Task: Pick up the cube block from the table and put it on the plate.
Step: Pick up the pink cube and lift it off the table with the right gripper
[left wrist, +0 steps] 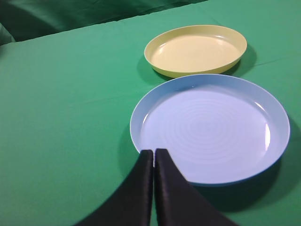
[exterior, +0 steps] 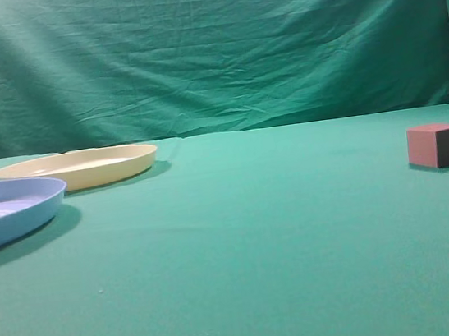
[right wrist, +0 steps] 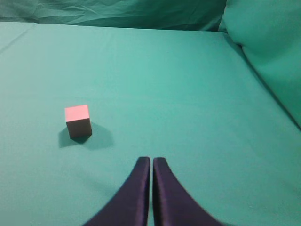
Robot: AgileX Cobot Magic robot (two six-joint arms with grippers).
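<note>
My right gripper should next go to the reddish-brown cube block on the green table and close on the cube block's opposite sides (exterior: pixel 436 146) (right wrist: pixel 78 122).
The small reddish-brown cube block (exterior: pixel 435 146) sits on the green table (exterior: pixel 250 239) at the right; it also shows in the right wrist view (right wrist: pixel 78 121), left of and beyond my right gripper (right wrist: pixel 151 160), which is shut and empty. The pale yellow plate (exterior: pixel 76 168) lies at the far left; it also shows in the left wrist view (left wrist: pixel 195 50). My left gripper (left wrist: pixel 154 152) is shut and empty, its tips over the near rim of the light blue plate. Neither gripper shows in the exterior view.
A light blue ridged plate (exterior: pixel 7 211) lies at the left edge, just in front of the yellow one; it also shows in the left wrist view (left wrist: pixel 209 127). A green cloth backdrop (exterior: pixel 208 46) hangs behind the table and folds in at the right (right wrist: pixel 263 42).
</note>
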